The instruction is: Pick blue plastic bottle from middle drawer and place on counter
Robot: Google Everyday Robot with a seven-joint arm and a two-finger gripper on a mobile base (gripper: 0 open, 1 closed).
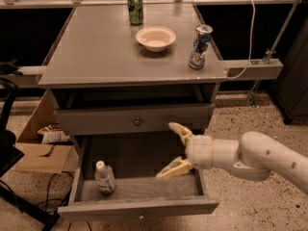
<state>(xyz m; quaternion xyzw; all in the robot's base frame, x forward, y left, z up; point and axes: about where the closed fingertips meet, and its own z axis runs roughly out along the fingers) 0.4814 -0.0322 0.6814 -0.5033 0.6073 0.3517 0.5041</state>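
My gripper is to close next around the middle of the body (105, 179) of the plastic bottle, below the cap of the bottle.
The clear plastic bottle (104, 177) stands upright in the front left corner of the open middle drawer (139, 207). My gripper (172, 149) is open, with its yellowish fingers (169, 169) spread, and hovers above the drawer's right half, well to the right of the bottle. It comes in from the right on a white arm. The counter (96, 47) is the grey top above the drawers.
On the counter stand a green can (135, 7), a white bowl (155, 38) and a silver-blue can (199, 46). The drawer above (134, 120) is slightly pulled out. A cardboard box (36, 148) and cables lie on the floor at the left.
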